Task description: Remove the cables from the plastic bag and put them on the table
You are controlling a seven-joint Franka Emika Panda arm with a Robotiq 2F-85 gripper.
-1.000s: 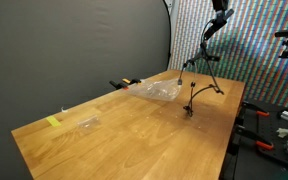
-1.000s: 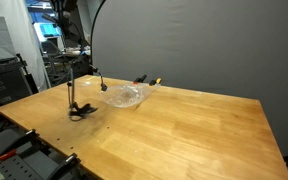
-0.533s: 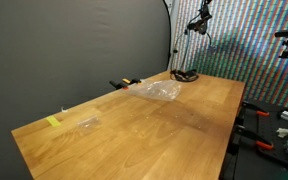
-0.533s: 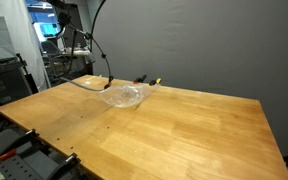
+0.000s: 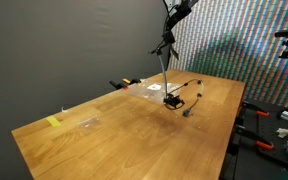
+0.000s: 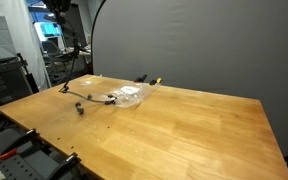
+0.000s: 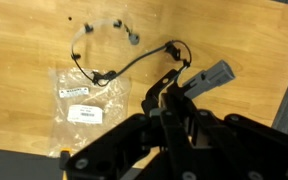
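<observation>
Next, my gripper sets the strand of cable down and lets go of it on the wooden table (image 5: 186,92) next to the clear plastic bag, toward the table's far end.
The clear plastic bag (image 7: 84,95) with a white label lies flat on the wooden table; it also shows in both exterior views (image 5: 144,88) (image 6: 130,95). The black cables (image 7: 109,50) lie outside the bag in a loose loop, with a grey connector (image 7: 220,77) near my fingers. In both exterior views the cables (image 5: 180,99) (image 6: 90,98) hang from my gripper over the table beside the bag. My gripper (image 7: 170,108) is shut on a strand of the cable and hangs high over the table (image 5: 165,45), with the strand running down to the bundle.
A small yellow piece (image 5: 53,122) and a small clear wrapper (image 5: 89,123) lie near one end of the table. An orange and black tool (image 6: 146,80) lies by the dark backdrop. Stands and equipment (image 5: 284,120) crowd the table's side.
My gripper has swung along the table with the cable, from beyond the bag back over the table's end, near the bag. The cable bundle now rests on the wood beside the bag.
</observation>
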